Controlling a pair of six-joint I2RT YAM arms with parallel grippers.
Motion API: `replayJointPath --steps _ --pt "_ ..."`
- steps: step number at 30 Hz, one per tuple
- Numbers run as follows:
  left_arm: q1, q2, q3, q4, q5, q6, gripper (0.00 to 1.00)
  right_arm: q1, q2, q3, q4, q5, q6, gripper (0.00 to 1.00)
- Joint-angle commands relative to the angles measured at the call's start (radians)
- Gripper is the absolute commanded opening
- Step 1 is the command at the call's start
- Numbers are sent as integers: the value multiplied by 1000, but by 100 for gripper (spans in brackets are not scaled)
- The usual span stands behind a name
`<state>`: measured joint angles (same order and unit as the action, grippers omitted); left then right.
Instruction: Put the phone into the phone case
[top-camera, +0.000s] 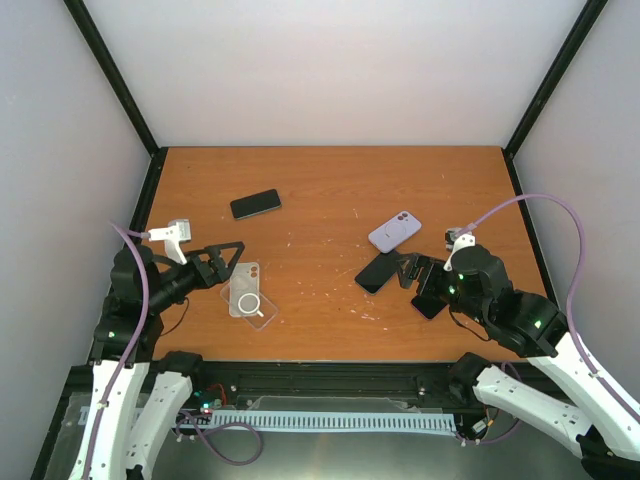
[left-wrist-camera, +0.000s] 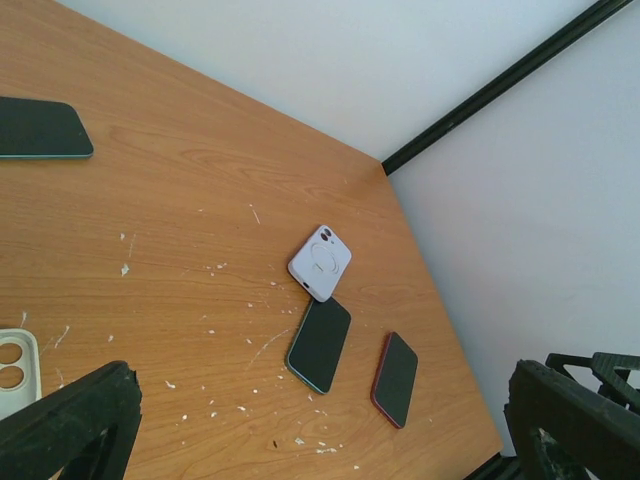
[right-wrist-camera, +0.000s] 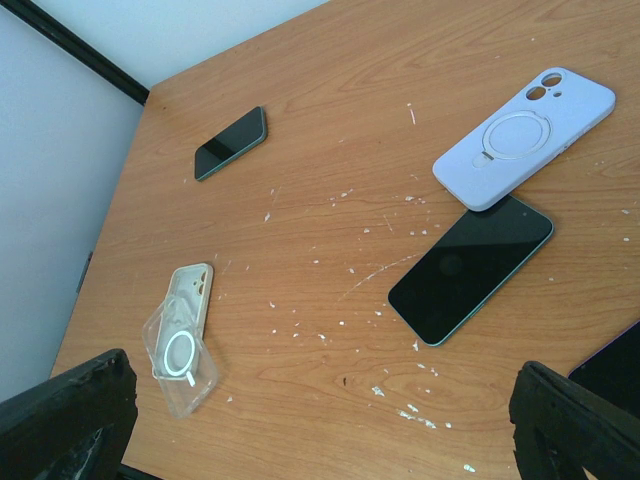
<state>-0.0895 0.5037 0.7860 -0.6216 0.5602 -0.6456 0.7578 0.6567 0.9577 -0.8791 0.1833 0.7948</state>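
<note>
I need to next use my left gripper to grab the clear case by its long near edge (top-camera: 232, 303), beside the white ring, to lift it off the beige case.
Three phones lie screen-up on the wooden table: a black one with a teal edge (top-camera: 378, 271) (left-wrist-camera: 320, 344) (right-wrist-camera: 471, 267), a red-edged one (top-camera: 430, 297) (left-wrist-camera: 396, 379) and one at the far left (top-camera: 255, 204) (right-wrist-camera: 230, 144). A lavender ring case (top-camera: 395, 232) (right-wrist-camera: 525, 136) overlaps the teal phone's top. A clear ring case (top-camera: 252, 304) (right-wrist-camera: 180, 360) lies across a beige case (top-camera: 243, 279) (right-wrist-camera: 190, 295). My left gripper (top-camera: 222, 262) (left-wrist-camera: 320, 440) is open and empty beside the clear case. My right gripper (top-camera: 415, 270) (right-wrist-camera: 320, 430) is open and empty, between the teal and red phones.
The table (top-camera: 330, 180) is scratched and flecked with white specks. White walls with black corner posts (top-camera: 115, 75) close in the left, back and right sides. The red phone lies close to the table's right front corner.
</note>
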Motion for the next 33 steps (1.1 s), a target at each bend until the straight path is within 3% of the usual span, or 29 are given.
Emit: replayJointPath --steps 1,8,16,18,22,27,33 --pt "13 2 22 -3 -28 -3 99 -6 -4 4 -3 16 10 100" --pt "13 42 7 -35 -91 -49 99 -6 -9 -13 1 18 17 100" --pt "13 153 -14 -160 -294 -276 99 -6 -15 -27 5 5 23 100" --pt "13 174 -41 -165 -284 -313 93 -6 -22 -39 10 8 21 100" --pt "12 189 -116 -158 -285 -364 70 -6 -34 -61 27 8 21 100" --pt "13 249 -202 -174 -334 -413 65 -6 -34 -63 32 -4 24 100" --pt "12 300 -261 -128 -334 -419 51 -6 -33 -66 30 -12 32 100"
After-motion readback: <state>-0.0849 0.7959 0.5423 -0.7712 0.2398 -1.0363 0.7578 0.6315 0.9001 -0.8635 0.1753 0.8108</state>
